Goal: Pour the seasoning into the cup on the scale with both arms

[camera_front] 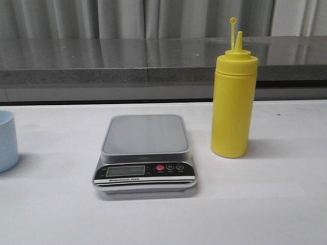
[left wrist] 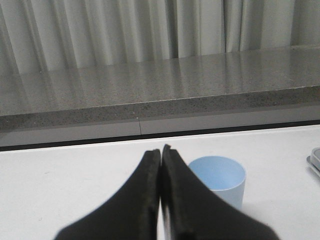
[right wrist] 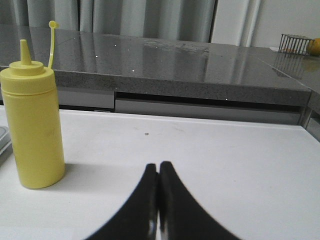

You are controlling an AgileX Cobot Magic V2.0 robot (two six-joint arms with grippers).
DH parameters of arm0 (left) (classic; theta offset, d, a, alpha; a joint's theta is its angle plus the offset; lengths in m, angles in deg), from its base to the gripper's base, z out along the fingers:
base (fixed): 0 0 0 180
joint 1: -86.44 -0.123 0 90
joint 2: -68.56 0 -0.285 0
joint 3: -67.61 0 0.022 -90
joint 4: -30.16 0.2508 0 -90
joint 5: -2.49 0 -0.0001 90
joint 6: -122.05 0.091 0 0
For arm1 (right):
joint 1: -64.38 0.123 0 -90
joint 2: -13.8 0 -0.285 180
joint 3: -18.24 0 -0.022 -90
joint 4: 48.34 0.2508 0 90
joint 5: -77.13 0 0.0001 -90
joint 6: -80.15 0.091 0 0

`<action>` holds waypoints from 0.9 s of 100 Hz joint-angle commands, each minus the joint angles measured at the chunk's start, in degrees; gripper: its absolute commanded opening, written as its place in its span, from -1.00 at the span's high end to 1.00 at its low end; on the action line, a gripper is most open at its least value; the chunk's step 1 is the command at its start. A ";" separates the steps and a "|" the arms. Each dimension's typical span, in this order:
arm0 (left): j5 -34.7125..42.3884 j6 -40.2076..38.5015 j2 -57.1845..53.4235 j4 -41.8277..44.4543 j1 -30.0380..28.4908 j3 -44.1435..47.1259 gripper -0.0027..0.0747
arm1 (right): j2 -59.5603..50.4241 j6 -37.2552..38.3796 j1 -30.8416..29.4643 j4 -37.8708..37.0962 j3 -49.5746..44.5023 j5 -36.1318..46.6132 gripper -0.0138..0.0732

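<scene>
The cup should go onto the scale next. So my left gripper will close on the rim of the pale blue cup [camera_front: 3, 113] [left wrist: 192, 167].
The yellow seasoning bottle [camera_front: 233, 99] stands upright on the white table right of the scale [camera_front: 145, 153], its cap off and hanging up on its tether. The scale's grey platform [camera_front: 145, 133] is bare. The pale blue cup [camera_front: 7, 140] stands at the far left edge of the front view. Neither arm shows in the front view. In the left wrist view my left gripper [left wrist: 161, 150] is shut and empty, the cup [left wrist: 220, 179] just beyond and beside it. In the right wrist view my right gripper [right wrist: 159, 166] is shut and empty, the bottle [right wrist: 33, 120] apart from it.
A grey stone ledge [camera_front: 153, 58] runs along the back of the table with curtains behind it. A wire basket with a yellow fruit [right wrist: 300, 45] sits far off on the ledge in the right wrist view. The scale's edge [left wrist: 315, 160] shows beside the cup.
</scene>
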 commanded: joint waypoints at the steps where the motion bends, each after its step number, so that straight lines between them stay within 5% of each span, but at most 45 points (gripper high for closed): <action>1: 4.67 -0.55 -1.86 0.03 -0.04 0.48 0.98 | -0.97 0.08 -0.32 0.11 0.05 4.42 0.96; 45: 3.20 -0.55 -1.40 -1.74 -0.04 -2.97 0.98 | -0.97 0.08 -0.32 0.11 0.05 4.42 0.96; 90: -23.91 -0.55 31.93 -1.74 -0.04 -38.58 0.98 | -0.97 0.08 -0.32 0.11 0.05 4.42 0.96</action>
